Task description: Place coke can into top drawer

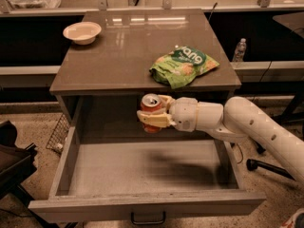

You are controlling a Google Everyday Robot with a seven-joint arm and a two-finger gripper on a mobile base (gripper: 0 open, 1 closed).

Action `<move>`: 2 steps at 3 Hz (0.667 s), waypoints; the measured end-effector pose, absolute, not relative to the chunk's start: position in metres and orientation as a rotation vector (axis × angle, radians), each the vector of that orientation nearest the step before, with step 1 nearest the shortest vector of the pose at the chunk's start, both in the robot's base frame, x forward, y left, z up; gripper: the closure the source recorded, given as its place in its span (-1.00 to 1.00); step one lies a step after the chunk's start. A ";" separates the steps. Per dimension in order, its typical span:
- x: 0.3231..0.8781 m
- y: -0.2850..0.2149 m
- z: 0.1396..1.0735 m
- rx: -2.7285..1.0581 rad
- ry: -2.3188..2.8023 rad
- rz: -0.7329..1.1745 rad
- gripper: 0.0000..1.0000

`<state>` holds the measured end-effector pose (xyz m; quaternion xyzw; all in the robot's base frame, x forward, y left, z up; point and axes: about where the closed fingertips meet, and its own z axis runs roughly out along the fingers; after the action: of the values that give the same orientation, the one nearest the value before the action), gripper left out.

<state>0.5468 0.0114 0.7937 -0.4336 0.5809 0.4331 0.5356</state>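
Observation:
Next, my gripper releases the coke can on the top drawer's bottom [107, 155], setting it toward the side that is nearest the dark chair. The can is held above the open drawer now.
My gripper [153, 114] is shut on the coke can [150, 103], a small red can with a silver top. It holds the can upright in the air above the back middle of the open top drawer [142, 203]. The drawer is pulled far out of the grey cabinet, and its inside is bare. A small dark handle [148, 218] shows on its front panel. My white arm [247, 125] reaches in from the right over the drawer's right side.
A green chip bag [183, 65] lies on the cabinet top near its right front edge. A white bowl [82, 32] stands at the top's back left. A clear water bottle [240, 50] stands behind on the right. A dark chair [12, 163] is at the left.

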 end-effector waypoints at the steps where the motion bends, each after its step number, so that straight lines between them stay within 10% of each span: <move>1: 0.538 0.055 0.766 -1.040 1.359 1.130 1.00; 2: 0.526 0.106 0.733 -1.053 1.307 1.233 1.00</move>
<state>0.5257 0.1063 0.7330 -0.4365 0.5415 0.5111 0.5050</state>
